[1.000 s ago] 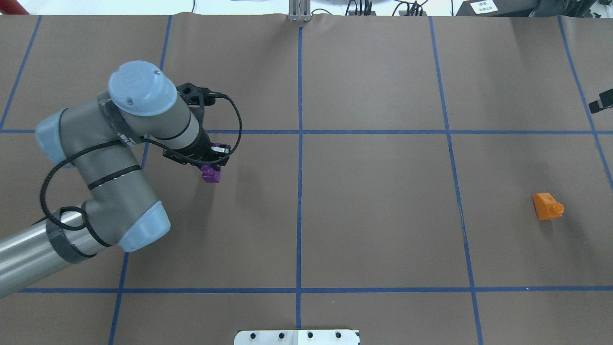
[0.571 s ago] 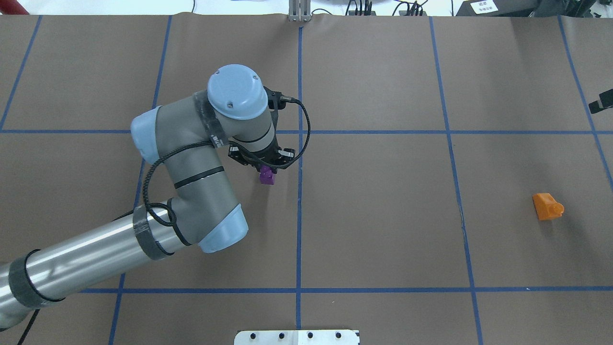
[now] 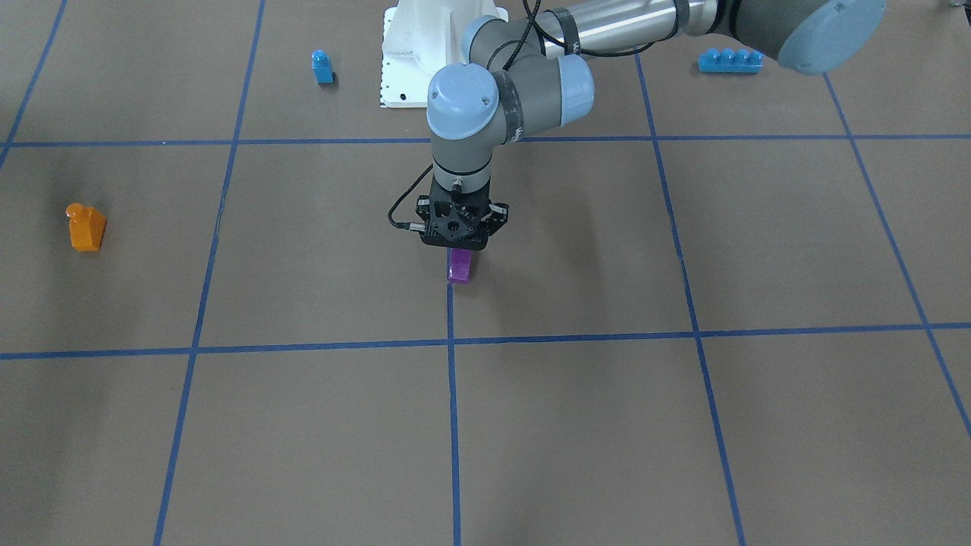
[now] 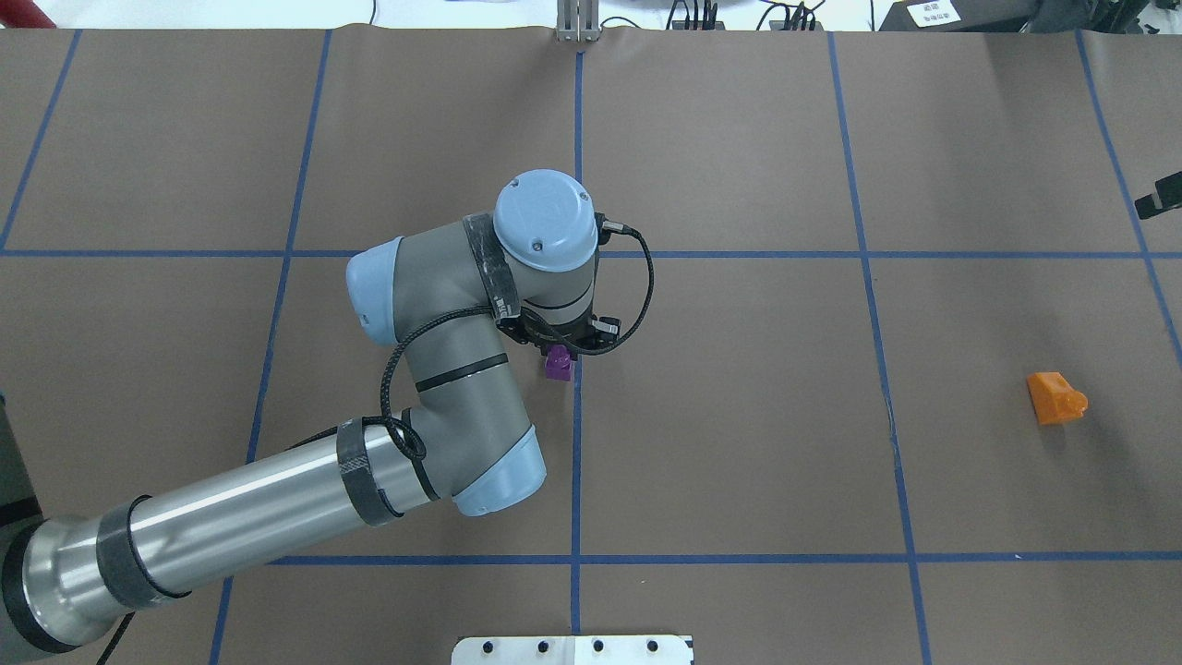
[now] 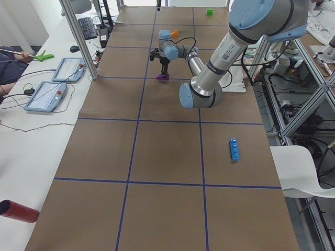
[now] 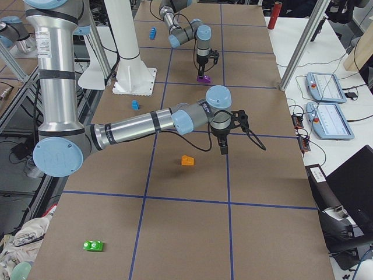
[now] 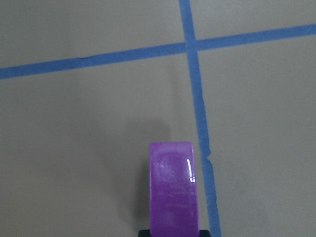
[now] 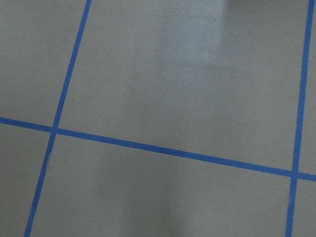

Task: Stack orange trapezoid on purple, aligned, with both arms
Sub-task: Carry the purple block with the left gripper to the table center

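Note:
I need to close my right gripper on the sides of the orange trapezoid (image 3: 89, 222), near its stud, so that its opposite end sticks out.
The purple block (image 4: 558, 367) hangs in my left gripper (image 4: 563, 351), which is shut on it, low over the table beside the centre blue tape line. It also shows in the front view (image 3: 459, 267) and the left wrist view (image 7: 172, 192). I cannot tell whether it touches the table. The orange trapezoid (image 4: 1055, 397) lies alone far to the right, stud pointing sideways; it also shows in the front view (image 3: 86, 226). My right gripper (image 6: 224, 143) hovers beyond the orange block (image 6: 187, 160). Only a black tip (image 4: 1162, 196) of it shows overhead, so I cannot tell whether it is open or shut.
A small blue one-stud block (image 3: 322, 66) and a long blue four-stud brick (image 3: 730, 60) lie on either side of the white base pedestal (image 3: 425, 45). A green block (image 6: 93, 245) lies at the table's right end. Blue tape lines grid the brown table.
My left arm has carried the purple block rightward from the left part of the table to the centre line. The orange trapezoid has not moved.

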